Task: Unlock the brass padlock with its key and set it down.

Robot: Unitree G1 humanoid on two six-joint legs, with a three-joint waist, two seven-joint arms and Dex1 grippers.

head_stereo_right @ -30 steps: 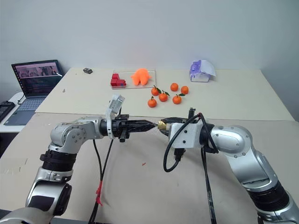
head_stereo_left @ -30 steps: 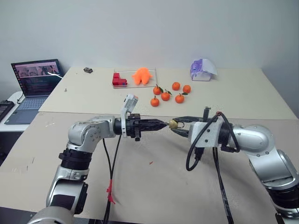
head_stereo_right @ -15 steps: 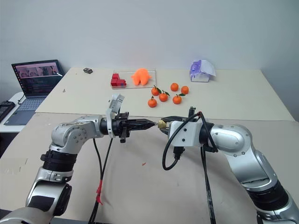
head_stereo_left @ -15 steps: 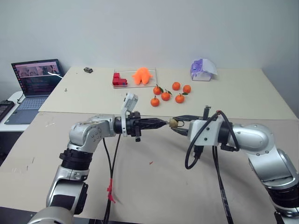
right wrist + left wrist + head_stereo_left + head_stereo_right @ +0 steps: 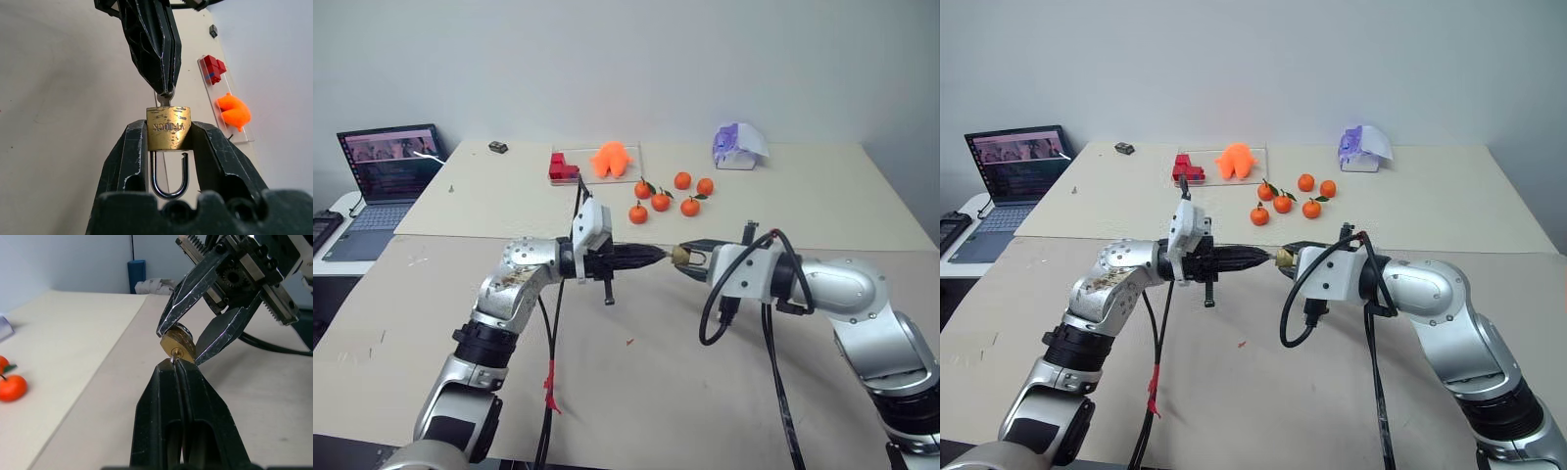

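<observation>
Next, my left gripper leaves the key and takes the padlock's body by its keyhole end (image 5: 168, 109), because the open shackle is inside my right gripper's fingers.
Above the near table, my right gripper (image 5: 168, 131) is shut on the brass padlock (image 5: 168, 128), one finger on each side of its golden body. The silver shackle (image 5: 168, 182) hangs toward the wrist, and one of its legs seems to end just clear of the body. My left gripper (image 5: 177, 364) is shut on the key (image 5: 165, 98), a silvery stub that sits in the keyhole. In the head views the two grippers meet tip to tip, left gripper (image 5: 658, 257) level and padlock (image 5: 680, 257) between them.
Several oranges (image 5: 661, 201) lie on the far table, with red blocks (image 5: 562, 166) and an orange toy (image 5: 611, 159) on a clear sheet. A white and purple object (image 5: 737, 145) sits at the back right. A laptop (image 5: 389, 162) is at the left. Black cables hang under both arms.
My left wrist has rolled about its own line with the key in the lock, and the left elbow has swung up. Both hands kept their places and their grips.
</observation>
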